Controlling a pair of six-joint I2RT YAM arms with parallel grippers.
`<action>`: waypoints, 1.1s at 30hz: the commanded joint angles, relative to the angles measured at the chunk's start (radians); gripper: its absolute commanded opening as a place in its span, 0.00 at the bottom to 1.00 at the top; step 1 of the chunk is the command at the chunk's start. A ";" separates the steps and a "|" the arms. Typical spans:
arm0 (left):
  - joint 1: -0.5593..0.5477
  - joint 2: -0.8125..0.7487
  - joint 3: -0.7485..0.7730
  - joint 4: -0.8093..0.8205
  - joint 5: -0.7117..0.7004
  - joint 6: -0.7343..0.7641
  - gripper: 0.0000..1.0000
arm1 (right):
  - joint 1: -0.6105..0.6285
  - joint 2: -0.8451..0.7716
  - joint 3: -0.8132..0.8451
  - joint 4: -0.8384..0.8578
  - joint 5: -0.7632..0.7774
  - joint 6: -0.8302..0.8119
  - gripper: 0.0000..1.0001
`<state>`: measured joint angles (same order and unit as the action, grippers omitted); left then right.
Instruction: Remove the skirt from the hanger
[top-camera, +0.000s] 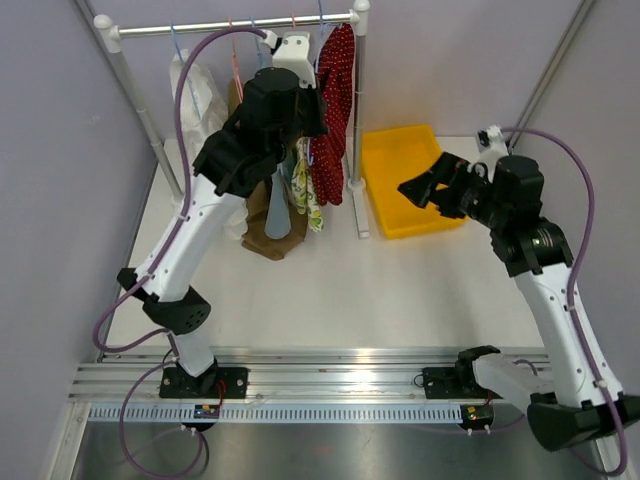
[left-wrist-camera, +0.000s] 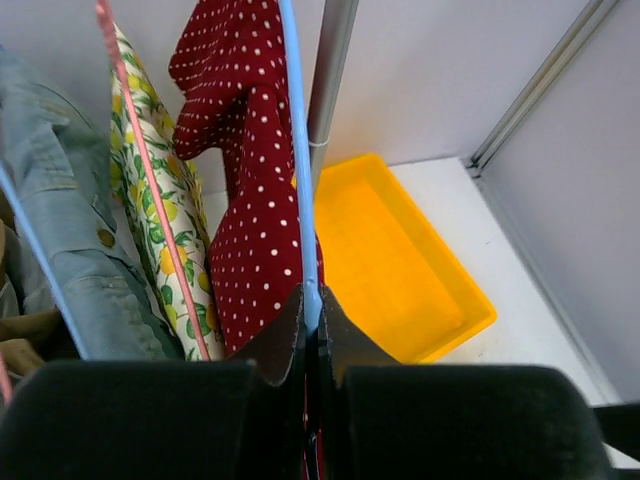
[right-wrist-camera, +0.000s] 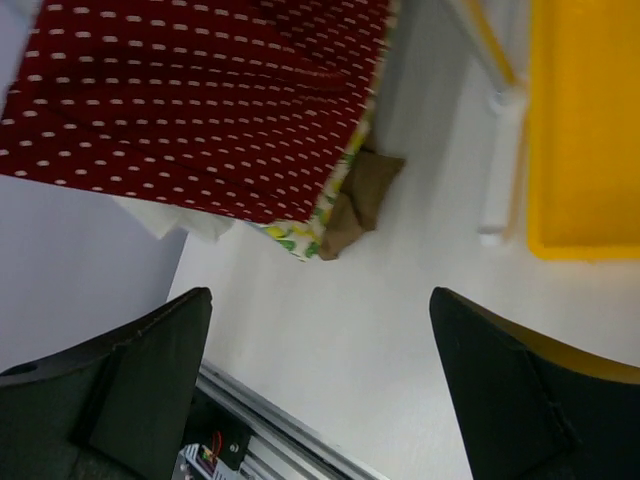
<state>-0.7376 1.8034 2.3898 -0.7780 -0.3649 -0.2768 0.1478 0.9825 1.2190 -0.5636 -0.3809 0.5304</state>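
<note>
The robot's right gripper will next go to the skirt's bottom hem (top-camera: 335, 198) (right-wrist-camera: 308, 200), on the side facing the yellow bin, and close there to pull.
The skirt (top-camera: 337, 105), dark red with white dots, hangs on a blue hanger (left-wrist-camera: 298, 180) at the right end of the rail. My left gripper (left-wrist-camera: 312, 310) is shut on the blue hanger's thin bar, just beside the skirt (left-wrist-camera: 250, 200). In the top view the left gripper (top-camera: 316, 118) presses in against the hanging clothes. My right gripper (top-camera: 420, 188) hovers open over the table beside the yellow bin, with nothing between its fingers. In the right wrist view the right gripper (right-wrist-camera: 320, 295) faces the skirt's hem (right-wrist-camera: 200, 100) from a distance.
A yellow bin (top-camera: 400, 170) sits right of the rack post (top-camera: 360, 130). On the rail (top-camera: 230, 27) also hang a lemon-print garment (left-wrist-camera: 160, 220), a denim one (left-wrist-camera: 60, 230), a white one (top-camera: 200, 95) and a brown one (top-camera: 275, 235) reaching the table. Walls close in on both sides.
</note>
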 joint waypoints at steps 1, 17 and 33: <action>-0.009 -0.096 0.026 0.069 -0.049 0.013 0.00 | 0.231 0.118 0.207 0.005 0.115 -0.078 0.98; -0.020 -0.225 -0.115 0.068 -0.054 -0.021 0.00 | 0.705 0.410 0.404 0.082 0.464 -0.070 0.97; -0.020 -0.302 -0.193 0.082 -0.054 -0.032 0.00 | 0.710 0.429 0.346 0.215 0.530 -0.092 0.58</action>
<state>-0.7528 1.5417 2.1983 -0.8139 -0.3988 -0.2974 0.8520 1.4212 1.5764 -0.4515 0.1452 0.4442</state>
